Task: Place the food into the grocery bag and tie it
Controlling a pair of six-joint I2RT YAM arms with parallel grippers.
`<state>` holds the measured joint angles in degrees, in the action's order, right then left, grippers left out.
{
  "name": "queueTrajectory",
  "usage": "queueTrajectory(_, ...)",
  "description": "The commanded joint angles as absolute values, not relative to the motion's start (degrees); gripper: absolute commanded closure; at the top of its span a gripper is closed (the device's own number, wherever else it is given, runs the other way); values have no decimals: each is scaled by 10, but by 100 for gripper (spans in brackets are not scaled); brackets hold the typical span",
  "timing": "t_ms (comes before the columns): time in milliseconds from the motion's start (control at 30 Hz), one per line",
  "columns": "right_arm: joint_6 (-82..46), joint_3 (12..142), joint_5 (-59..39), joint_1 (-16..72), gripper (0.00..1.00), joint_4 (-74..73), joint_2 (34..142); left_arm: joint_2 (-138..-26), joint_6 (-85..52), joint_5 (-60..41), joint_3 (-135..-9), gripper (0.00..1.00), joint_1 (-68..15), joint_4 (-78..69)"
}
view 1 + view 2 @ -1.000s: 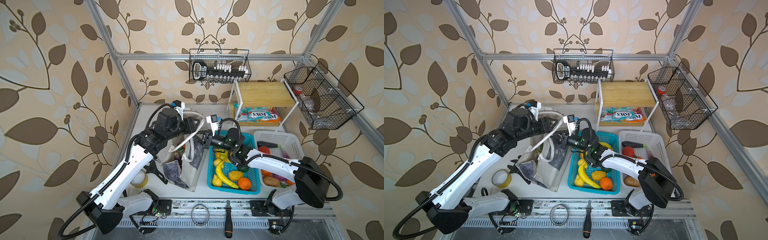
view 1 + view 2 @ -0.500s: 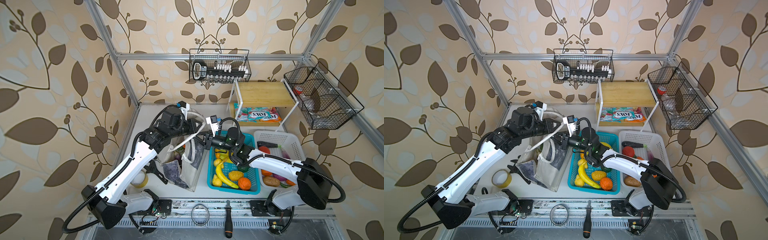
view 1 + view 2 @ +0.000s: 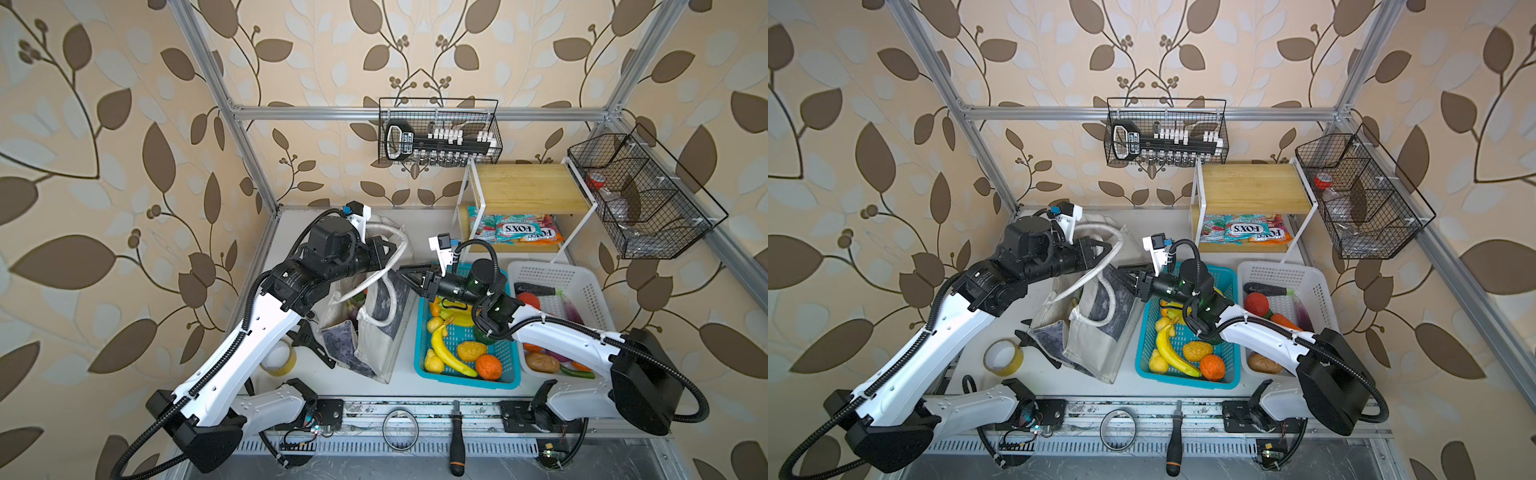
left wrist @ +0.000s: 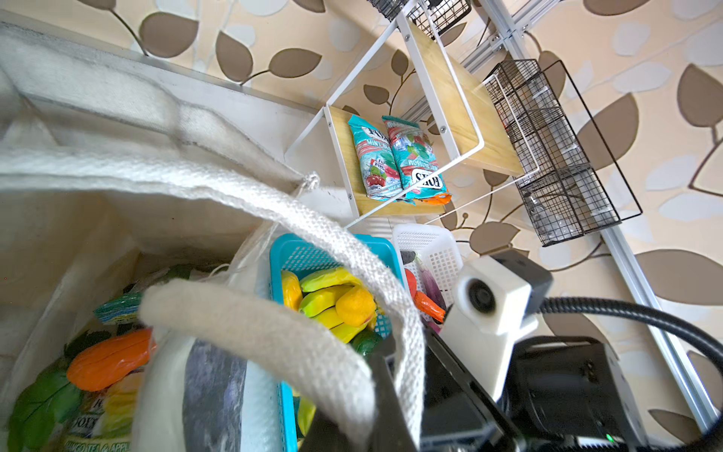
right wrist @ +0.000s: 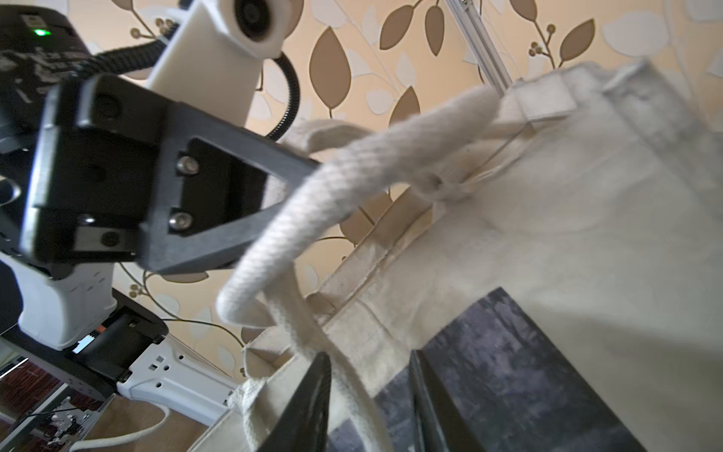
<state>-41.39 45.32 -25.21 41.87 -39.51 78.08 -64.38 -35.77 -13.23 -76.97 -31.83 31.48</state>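
Observation:
My right gripper should reach in and grip the strap [image 5: 289, 310] close below my left gripper before it pulls, as the white strap hangs loosely at its open fingers' ends.
The grocery bag [image 3: 374, 345] [image 3: 1088, 340] stands open left of the blue basket, its grey-blue panel facing right. My left gripper [image 3: 392, 249] [image 3: 1106, 249] [image 4: 395, 411] hovers above the bag's mouth, shut on a white strap handle [image 3: 370, 278] [image 4: 313, 231]. Just right of it my right gripper [image 3: 405, 274] [image 3: 1125, 272] [image 5: 371, 407] is open, with a strap [image 5: 352, 391] running loosely between its fingers. Inside the bag lie the toy carrot [image 4: 109, 358] and a green-and-yellow snack packet [image 4: 39, 407].
A blue basket [image 3: 420, 332] of toy fruit sits right of the bag, then a white basket [image 3: 552, 270] of vegetables. FOX'S packets [image 3: 515, 228] lie under the wooden shelf. A tape roll [image 3: 282, 357] and a black tool [image 3: 316, 345] lie left of the bag.
My left gripper has stayed over the bag and shut on the strap. My right gripper has opened off the strap it was pinching.

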Motion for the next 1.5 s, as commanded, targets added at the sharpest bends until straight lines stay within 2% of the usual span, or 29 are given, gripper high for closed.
queueTrajectory(0, -418, 450, -272, 405, 65, -428, 782, -626, -363, -150, -783, 100, -317, 292)
queueTrajectory(67, -421, 450, -279, 398, 63, -428, 780, -625, -365, -151, -791, 100, -317, 294)
queueTrajectory(133, -418, 451, -283, 396, 58, -433, 773, -630, -357, -145, -809, 100, -317, 307)
queueTrajectory(267, -436, 456, -281, 396, 36, -432, 744, -640, -346, -135, -840, 100, -317, 321)
queueTrajectory(400, -466, 471, -292, 410, 33, -455, 738, -654, -337, -128, -870, 100, -317, 338)
queueTrajectory(500, -469, 498, -292, 428, 34, -463, 753, -659, -341, -139, -867, 100, -317, 330)
queueTrajectory(567, -442, 509, -260, 427, 42, -400, 760, -652, -344, -134, -865, 100, -317, 328)
queueTrajectory(700, -469, 468, -276, 391, 59, -476, 791, -642, -348, -132, -867, 100, -317, 329)
queueTrajectory(800, -450, 465, -284, 392, 63, -470, 799, -643, -357, -147, -854, 100, -317, 319)
queueTrajectory(900, -446, 448, -309, 395, 62, -504, 795, -643, -361, -148, -846, 100, -317, 311)
queueTrajectory(1033, -401, 442, -297, 392, 72, -479, 796, -648, -362, -154, -857, 100, -317, 311)
queueTrajectory(1300, -356, 483, -344, 417, 72, -533, 880, -645, -374, -161, -850, 100, -317, 301)
queueTrajectory(1400, -317, 499, -356, 444, 66, -525, 889, -629, -372, -140, -838, 100, -317, 304)
queueTrajectory(1467, -299, 498, -357, 461, 58, -529, 884, -622, -373, -131, -833, 100, -316, 301)
